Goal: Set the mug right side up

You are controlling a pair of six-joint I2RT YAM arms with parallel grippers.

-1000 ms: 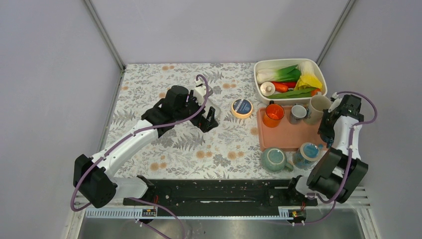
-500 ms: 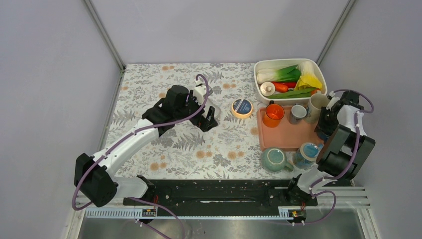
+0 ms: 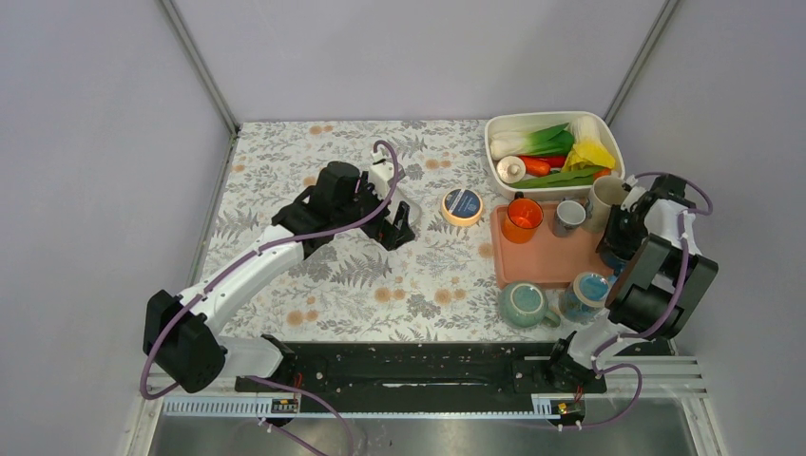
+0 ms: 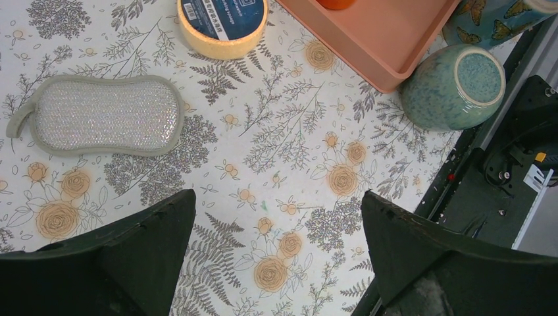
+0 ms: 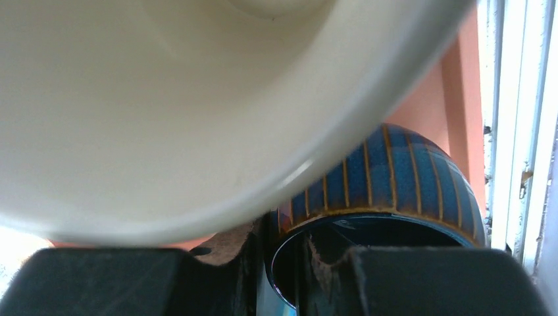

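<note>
The robot's right gripper will release the blue mug on the orange tray (image 3: 615,252) (image 5: 385,214) between the cream mug and the teal butterfly mug.
A blue mug with orange stripes (image 5: 395,178) sits at the right edge of the orange tray (image 3: 551,256), its dark mouth facing the right wrist camera. My right gripper (image 5: 296,257) is shut on its rim, one finger inside and one outside. In the top view the gripper (image 3: 618,237) hides most of that mug (image 3: 609,259). My left gripper (image 4: 276,204) is open and empty over the floral cloth, also seen in the top view (image 3: 399,228). A green mug (image 4: 454,85) stands base up by the tray's near corner (image 3: 521,304).
A cream mug (image 5: 197,99) presses close above the right fingers. The tray also holds an orange cup (image 3: 523,218) and a grey cup (image 3: 568,217). A teal butterfly mug (image 3: 585,290), tape roll (image 3: 462,205), sponge (image 4: 105,115) and vegetable bin (image 3: 551,152) are nearby.
The right arm's elbow has swung up and to the right while its gripper stayed at the tray's right edge. The left arm has barely moved.
</note>
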